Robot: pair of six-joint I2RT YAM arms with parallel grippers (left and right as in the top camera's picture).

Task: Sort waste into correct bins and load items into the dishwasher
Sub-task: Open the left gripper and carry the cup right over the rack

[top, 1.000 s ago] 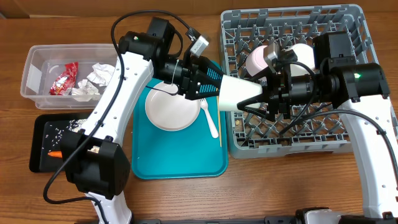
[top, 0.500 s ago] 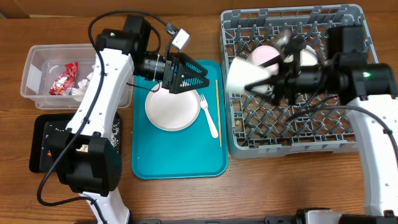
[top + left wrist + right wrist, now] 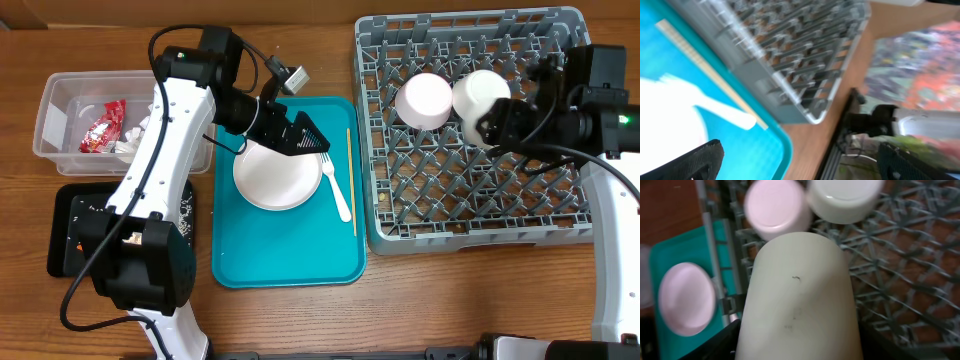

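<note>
The robot's right gripper needs to release the white cup, which hangs over the dishwasher rack, on the bare pegs (image 3: 502, 160) (image 3: 872, 272) just in front of the bowl closest to it.
My right gripper (image 3: 492, 125) is shut on the white cup (image 3: 797, 295), which fills the right wrist view and hangs over the grey dishwasher rack (image 3: 470, 200). Two white bowls (image 3: 424, 100) (image 3: 483, 88) lie upside down in the rack's far part, just beyond the cup. My left gripper (image 3: 300, 135) is open and empty above the white plate (image 3: 278, 180) on the teal tray (image 3: 285, 255). A white fork (image 3: 338, 190) and a thin wooden stick (image 3: 351, 180) lie to the right of the plate.
A clear tub (image 3: 60, 100) at the far left holds the red wrapper (image 3: 103, 125) and crumpled napkins (image 3: 150, 125). In front of it a black tray (image 3: 70, 265) holds the carrot (image 3: 90, 246) and rice scraps (image 3: 105, 205). The rack's near half shows bare pegs.
The left gripper opened, let go of the cup and drew back left over the plate. The right gripper carried the cup to the right, over the rack near the bowls.
</note>
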